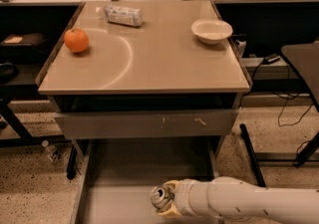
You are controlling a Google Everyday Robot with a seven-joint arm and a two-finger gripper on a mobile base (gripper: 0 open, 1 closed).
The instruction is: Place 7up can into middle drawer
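The 7up can is in my gripper, just above the middle drawer's floor. Next, I let go of it on the middle drawer's bare bottom (169, 188), just off the center toward the white bowl's side.
The 7up can (160, 196) is a small silvery can with a pull-tab top, held at the bottom middle of the camera view. My gripper (168, 200) is shut on it, at the end of my white arm (239, 200) that comes in from the lower right. The can hangs well above the floor of the middle drawer (119, 168), a wide shallow grey-tan drawer pulled out below the cabinet. The can's lower part is hidden by my fingers.
A grey drawer front with pale scratch marks (144, 124) sits above the open drawer. On the tan tabletop (149, 63) lie an orange (76, 40), a clear plastic bottle (122, 15) and a white bowl (212, 31). A small bottle (51, 151) lies on the floor at left.
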